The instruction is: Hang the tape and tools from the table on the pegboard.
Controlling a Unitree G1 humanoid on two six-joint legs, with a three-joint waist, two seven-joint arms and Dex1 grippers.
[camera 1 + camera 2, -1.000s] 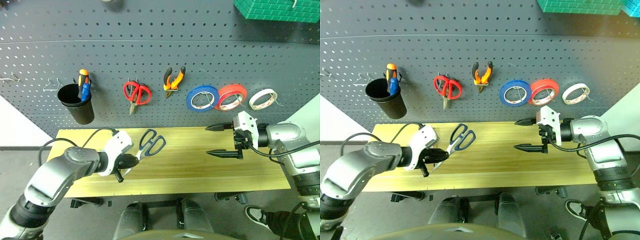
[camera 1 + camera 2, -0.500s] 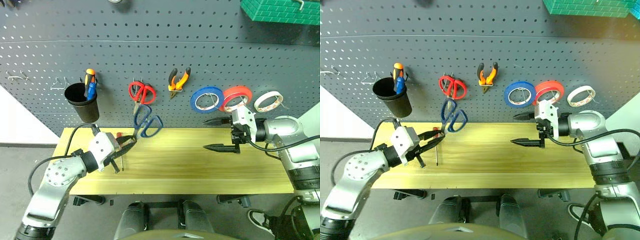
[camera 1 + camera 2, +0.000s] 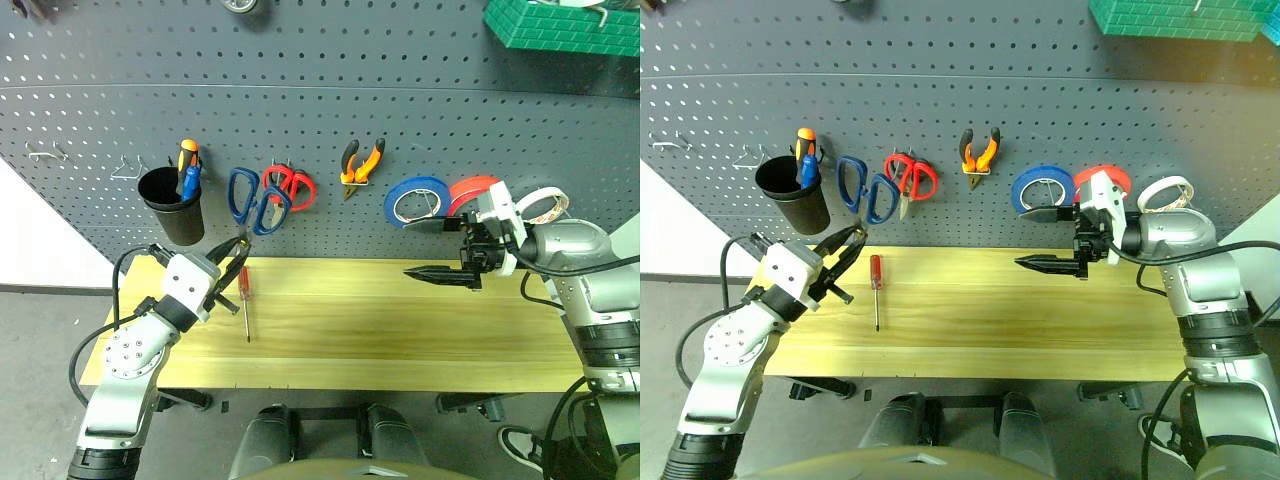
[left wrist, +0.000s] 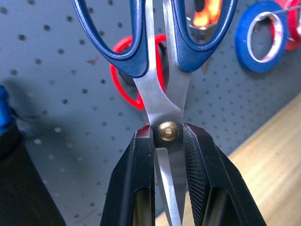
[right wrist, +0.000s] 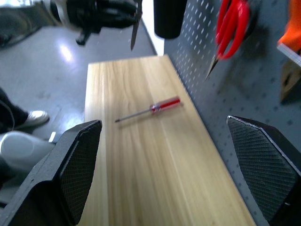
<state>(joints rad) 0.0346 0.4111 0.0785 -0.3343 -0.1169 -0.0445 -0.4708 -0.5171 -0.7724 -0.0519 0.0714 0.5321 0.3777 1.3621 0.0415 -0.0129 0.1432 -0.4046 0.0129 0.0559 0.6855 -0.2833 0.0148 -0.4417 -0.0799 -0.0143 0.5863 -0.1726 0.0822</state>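
Observation:
I will release the dark blue-handled scissors from my left gripper in front of the red scissors [image 3: 279, 210] [image 4: 148, 96], hanging on their pegboard hook.
My left gripper [image 3: 232, 252] is shut on the dark blue-handled scissors [image 3: 254, 200] at their pivot [image 4: 168, 131]. Their handles point up against the pegboard [image 3: 300, 80], just left of the red scissors [image 3: 291, 187]. The red-handled screwdriver [image 3: 243, 296] lies flat on the table [image 3: 400, 335] near my left gripper. The orange-and-black pliers [image 3: 360, 163] hang on the board. The cream-white tape [image 3: 545, 203] hangs at the far right, partly behind my right arm. My right gripper [image 3: 408, 247] stands open and empty above the table's right half, pointing left.
A black cup [image 3: 173, 207] with an orange and a blue screwdriver hangs at the left. A blue roll [image 3: 412, 200] and a red-orange roll [image 3: 470, 188] hang right of the pliers. Bare wire hooks [image 3: 45, 153] sit at the far left. A green box [image 3: 560, 22] hangs top right.
My left gripper has swung the scissors up off the table, and their handles now stand against the pegboard beside the red scissors. The right gripper has risen a little. The view has shifted.

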